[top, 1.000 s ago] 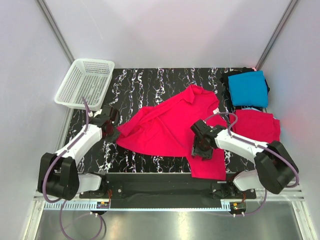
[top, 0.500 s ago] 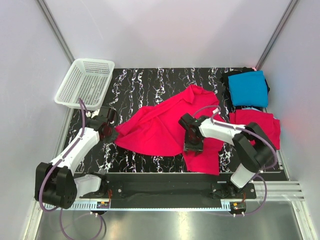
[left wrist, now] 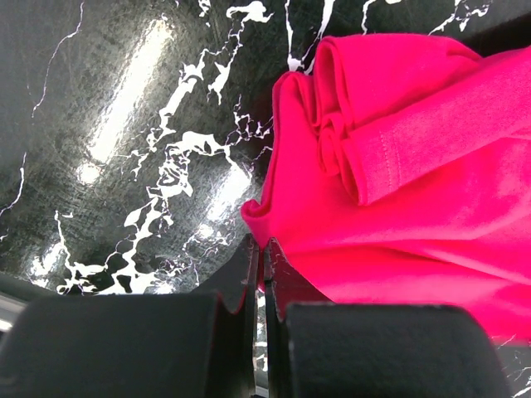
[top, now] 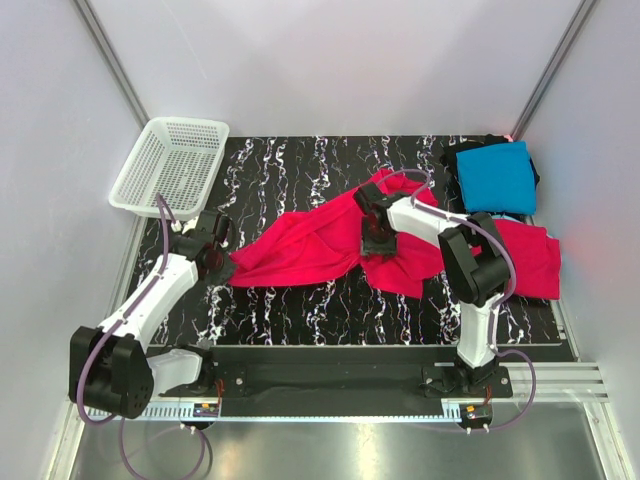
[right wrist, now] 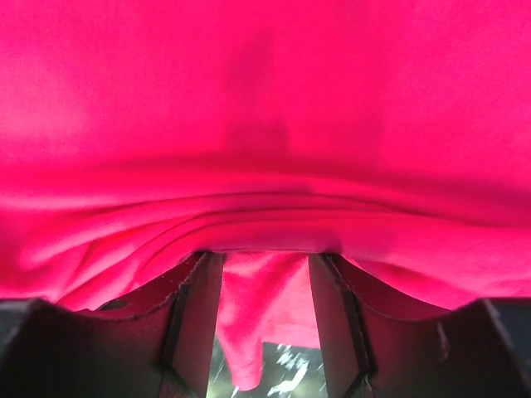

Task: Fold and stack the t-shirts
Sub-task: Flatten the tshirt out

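The open fingers of my right gripper straddle a bunched fold in the middle of the shirt, so they should back out and pinch the loose near corner [top: 418, 293] before both grippers lift.
A bright pinkish-red t-shirt [top: 300, 250] lies bunched across the middle of the black marble table, stretched between both arms. My left gripper [top: 228, 265] is shut on its left corner; in the left wrist view the jaws [left wrist: 264, 245] pinch the cloth edge [left wrist: 415, 182] well above the table. My right gripper [top: 377, 240] is at the shirt's front middle. In the right wrist view a wad of the red cloth [right wrist: 265, 99] fills the gap between its jaws [right wrist: 265, 257] and drapes over the fingertips. A second red t-shirt [top: 530, 255] lies at the right. A folded turquoise t-shirt [top: 497, 177] rests on a black one [top: 462, 152].
A white mesh basket [top: 170, 165] stands at the table's back left corner. Grey walls with metal rails close in the back and sides. The arms' bases sit at the near edge.
My right gripper has swept from the near right toward the back, carrying the shirt's lower part with it, so the shirt is now a narrower band. The left gripper has kept its hold.
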### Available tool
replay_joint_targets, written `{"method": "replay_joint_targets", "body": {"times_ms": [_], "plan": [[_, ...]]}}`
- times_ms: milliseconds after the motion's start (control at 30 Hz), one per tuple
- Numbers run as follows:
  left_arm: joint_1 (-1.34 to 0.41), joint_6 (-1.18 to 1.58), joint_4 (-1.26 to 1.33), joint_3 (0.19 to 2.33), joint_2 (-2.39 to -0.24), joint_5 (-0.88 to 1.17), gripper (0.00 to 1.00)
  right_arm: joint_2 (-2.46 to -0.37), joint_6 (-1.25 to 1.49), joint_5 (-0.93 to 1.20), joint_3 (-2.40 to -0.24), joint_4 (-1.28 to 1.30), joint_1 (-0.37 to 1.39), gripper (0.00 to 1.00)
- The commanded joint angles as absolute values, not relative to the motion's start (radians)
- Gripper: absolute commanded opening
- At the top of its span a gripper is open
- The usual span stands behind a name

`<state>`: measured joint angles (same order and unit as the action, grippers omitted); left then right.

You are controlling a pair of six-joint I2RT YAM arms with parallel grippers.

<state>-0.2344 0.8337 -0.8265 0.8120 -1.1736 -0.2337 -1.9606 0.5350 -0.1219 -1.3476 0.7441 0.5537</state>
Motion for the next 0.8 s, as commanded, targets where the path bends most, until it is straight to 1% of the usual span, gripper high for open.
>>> {"method": "replay_joint_targets", "body": {"times_ms": [0,133,200,333,400,467,600,767], "plan": [[-0.238,0.815,-0.822,0.857,-1.180,-0.252,0.00,-1.987,0.434,-0.227,-1.397,0.707,0.526,0.52],[-0.238,0.811,-0.821,0.856,-1.178,-0.247,0.00,-1.905,0.420,-0.232,-1.388,0.710,0.525,0.52],[-0.238,0.811,-0.819,0.853,-1.170,-0.245,0.00,-1.814,0.429,-0.244,-1.373,0.710,0.525,0.52],[-0.238,0.804,-0.824,0.861,-1.169,-0.253,0.00,-1.616,0.446,-0.300,-1.327,0.727,0.525,0.55],[-0.238,0.804,-0.824,0.864,-1.170,-0.252,0.00,-1.571,0.456,-0.355,-1.331,0.771,0.525,0.56],[-0.238,0.805,-0.822,0.868,-1.169,-0.250,0.00,-1.548,0.463,-0.394,-1.345,0.811,0.525,0.57],[-0.238,0.805,-0.824,0.877,-1.166,-0.249,0.00,-1.578,0.497,-0.466,-1.365,0.896,0.515,0.57],[-0.238,0.802,-0.834,0.879,-1.154,-0.250,0.00,-1.585,0.598,-0.477,-1.292,0.905,0.500,0.56]]}}
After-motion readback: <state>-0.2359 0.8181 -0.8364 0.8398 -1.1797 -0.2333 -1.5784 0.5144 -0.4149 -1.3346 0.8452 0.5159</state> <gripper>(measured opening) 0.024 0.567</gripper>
